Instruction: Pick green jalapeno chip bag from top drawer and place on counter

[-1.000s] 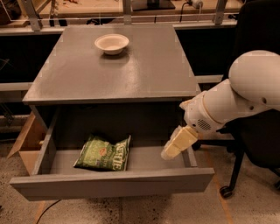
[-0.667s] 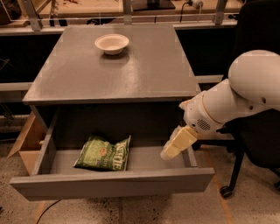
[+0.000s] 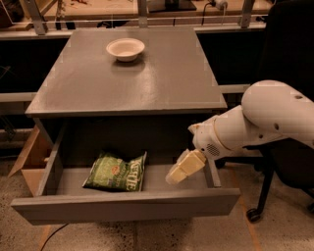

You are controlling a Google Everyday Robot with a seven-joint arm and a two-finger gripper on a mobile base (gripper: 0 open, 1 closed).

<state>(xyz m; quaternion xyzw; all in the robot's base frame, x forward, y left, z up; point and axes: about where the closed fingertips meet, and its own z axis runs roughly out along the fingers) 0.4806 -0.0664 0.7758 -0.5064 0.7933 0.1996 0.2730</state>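
Note:
Next, my gripper grips the end [image 3: 134, 170] of the green jalapeno chip bag that is nearest to the white arm.
The green jalapeno chip bag [image 3: 117, 172] lies flat in the left half of the open top drawer [image 3: 125, 206]. My gripper [image 3: 184, 167] hangs over the right part of the drawer, pointing down and left. It is about a third of a bag's width to the right of the bag and does not touch it. The white arm [image 3: 265, 117] reaches in from the right. The grey counter [image 3: 162, 78] above the drawer holds only a bowl.
A white bowl [image 3: 125, 49] stands at the back of the counter. A cardboard box [image 3: 30, 162] sits on the floor left of the cabinet. A black chair with castors [image 3: 255, 213] stands at the right. A wooden bench [image 3: 147, 10] runs along the back.
The arm and gripper have shifted a little to the left, further over the drawer and nearer the bag. The bag and bowl have not moved.

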